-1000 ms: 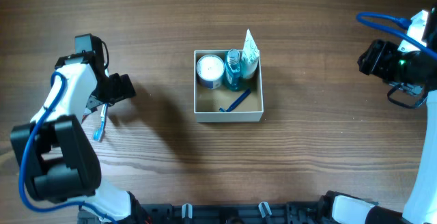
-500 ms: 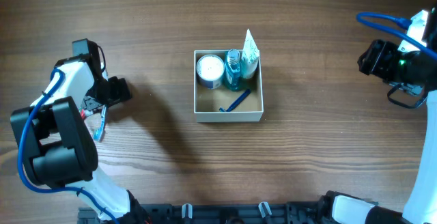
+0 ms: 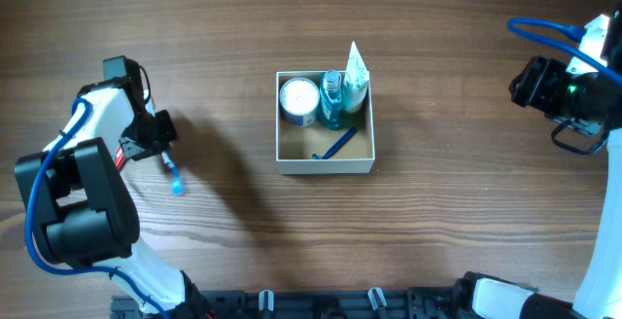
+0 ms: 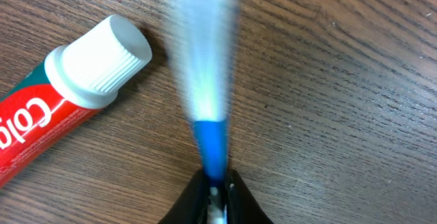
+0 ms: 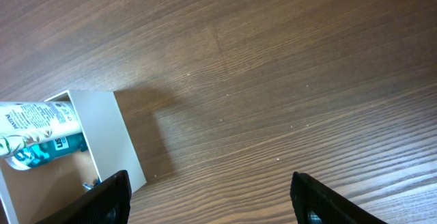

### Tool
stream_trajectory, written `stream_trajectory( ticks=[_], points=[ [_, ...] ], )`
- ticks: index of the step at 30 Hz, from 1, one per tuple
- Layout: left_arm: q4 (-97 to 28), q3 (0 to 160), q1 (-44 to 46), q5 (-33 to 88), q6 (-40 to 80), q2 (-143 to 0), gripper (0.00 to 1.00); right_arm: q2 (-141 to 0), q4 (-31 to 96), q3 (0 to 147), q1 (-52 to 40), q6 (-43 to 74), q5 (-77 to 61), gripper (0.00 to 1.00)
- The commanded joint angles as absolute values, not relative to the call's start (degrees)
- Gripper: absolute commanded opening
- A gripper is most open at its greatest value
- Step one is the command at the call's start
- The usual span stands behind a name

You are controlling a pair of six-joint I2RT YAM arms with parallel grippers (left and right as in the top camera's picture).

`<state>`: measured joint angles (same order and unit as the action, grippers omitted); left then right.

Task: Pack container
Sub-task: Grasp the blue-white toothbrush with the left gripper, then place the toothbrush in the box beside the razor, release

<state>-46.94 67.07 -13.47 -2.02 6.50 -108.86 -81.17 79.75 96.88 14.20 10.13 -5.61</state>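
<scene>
My left gripper is going to let go of the blue toothbrush inside the container, laying it beside the blue razor (image 3: 333, 142) near the blue bottle.
My left gripper (image 3: 162, 142) (image 4: 217, 181) is shut on a blue toothbrush (image 3: 173, 175) (image 4: 210, 142) at the table's left side. The brush juts out ahead of the jaws, its pale far end blurred in the left wrist view. A red toothpaste tube (image 4: 41, 118) with a white cap lies on the wood just left of it. The container (image 3: 326, 165) (image 5: 109, 135) sits mid-table, a shallow white-walled box holding a white round jar (image 3: 298, 99), a blue bottle (image 3: 332, 100), a white tube (image 3: 358, 74) and a blue stick (image 3: 336, 144). My right gripper (image 5: 212, 197) hangs open and empty at the far right.
The right arm (image 3: 569, 90) with its blue cable hovers over the table's right edge. Bare wood separates the left gripper from the box, and the box from the right arm.
The left gripper has gone from open to shut on the toothbrush. The brush has swung from pointing down-left to pointing down-right. The right arm has not moved.
</scene>
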Motion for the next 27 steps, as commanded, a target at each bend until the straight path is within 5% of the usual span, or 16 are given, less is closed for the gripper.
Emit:
stream_trajectory(
  ticks=[1, 18, 27],
  points=[
    [-47.2, 66.6, -13.7, -1.3, 6.4, -109.7, 0.06, -81.6, 80.0, 96.6, 14.3, 9.1, -6.5, 0.75],
    [-49.1, 66.8, -1.7, 0.0, 4.3, -90.6, 0.04, -81.6, 79.9, 96.6, 14.3, 9.1, -6.5, 0.75],
    [-46.3, 66.8, 24.2, 0.7, -15.4, -72.2, 0.04, -81.6, 79.7, 96.6, 14.3, 9.1, -6.5, 0.75]
  ],
)
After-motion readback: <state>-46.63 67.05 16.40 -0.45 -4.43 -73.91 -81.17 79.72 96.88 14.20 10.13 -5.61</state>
